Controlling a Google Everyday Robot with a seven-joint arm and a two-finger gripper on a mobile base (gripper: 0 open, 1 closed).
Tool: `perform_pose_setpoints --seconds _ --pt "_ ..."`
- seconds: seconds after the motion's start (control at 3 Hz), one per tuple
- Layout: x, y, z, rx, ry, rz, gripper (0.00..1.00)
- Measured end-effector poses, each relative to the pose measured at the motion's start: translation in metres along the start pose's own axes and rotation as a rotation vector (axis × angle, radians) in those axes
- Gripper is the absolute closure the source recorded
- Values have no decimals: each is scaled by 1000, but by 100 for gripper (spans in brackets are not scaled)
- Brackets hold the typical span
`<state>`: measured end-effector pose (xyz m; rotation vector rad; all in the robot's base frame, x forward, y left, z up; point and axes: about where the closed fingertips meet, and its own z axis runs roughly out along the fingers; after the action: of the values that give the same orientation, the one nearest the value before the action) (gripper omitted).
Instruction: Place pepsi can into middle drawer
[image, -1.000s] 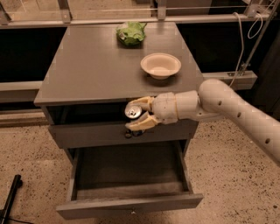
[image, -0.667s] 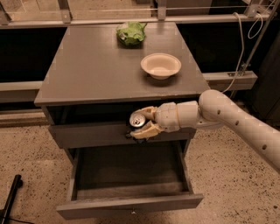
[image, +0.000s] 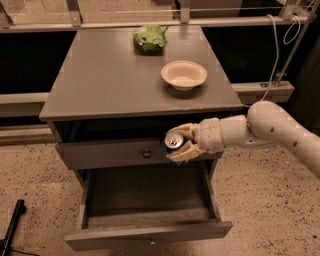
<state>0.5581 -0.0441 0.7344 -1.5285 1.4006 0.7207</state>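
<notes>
The robot's gripper should release the pepsi can on the open middle drawer's bottom (image: 177, 204), slightly toward the side of the robot's arm.
My gripper (image: 181, 142) is shut on the pepsi can (image: 173, 141). Only the can's silver top shows between the cream fingers (image: 185, 152). The can hangs in front of the upper drawer front (image: 115, 152), just right of its small round knob (image: 146, 154). The middle drawer (image: 147, 235) is pulled open below, a deep grey box with nothing in it. The can is above the drawer's back right part. My white arm (image: 280, 130) reaches in from the right.
A white bowl (image: 183, 75) and a green crumpled bag (image: 149, 38) sit on the grey cabinet top (image: 100, 80). A black pole (image: 11, 227) lies on the speckled floor at lower left. Cables (image: 277, 50) hang at the right.
The gripper with the can has moved a little to the right and slightly down along the upper drawer front. The drawer, bowl and bag have not moved.
</notes>
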Motion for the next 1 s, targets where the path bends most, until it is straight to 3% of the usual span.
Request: perform_pose_setpoints --seconds 0.33,0.67,1.0 --pt "2 1 4 -12 0 8 100" --pt "72 17 25 -18 -19 88 100" --pt "126 35 38 -23 -45 145 100"
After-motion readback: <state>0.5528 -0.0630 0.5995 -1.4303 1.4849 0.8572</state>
